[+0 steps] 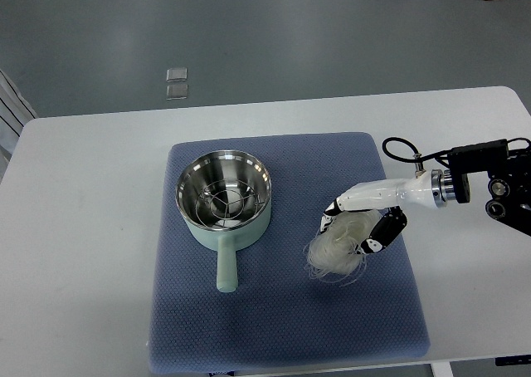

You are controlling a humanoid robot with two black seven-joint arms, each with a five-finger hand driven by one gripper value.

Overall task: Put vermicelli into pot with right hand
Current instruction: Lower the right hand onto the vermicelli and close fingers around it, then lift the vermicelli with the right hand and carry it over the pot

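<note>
Next, I release the vermicelli, which still touches the blue mat, from my right gripper on the wire rack inside the pale green pot (213,180).
A pale green pot (225,207) with a shiny steel inside and a wire rack in it stands on the blue mat (274,327), its handle pointing toward the near edge. To its right a translucent white bundle of vermicelli (335,250) lies on the mat. My right hand (353,227) reaches in from the right edge and its white and black fingers (377,236) are curled around the bundle. The bundle still touches the mat. The left arm is out of view.
The blue mat lies on a white table (83,227). Two small clear squares (177,84) lie on the grey floor beyond the table's far edge. A black cable (401,149) loops above my right wrist.
</note>
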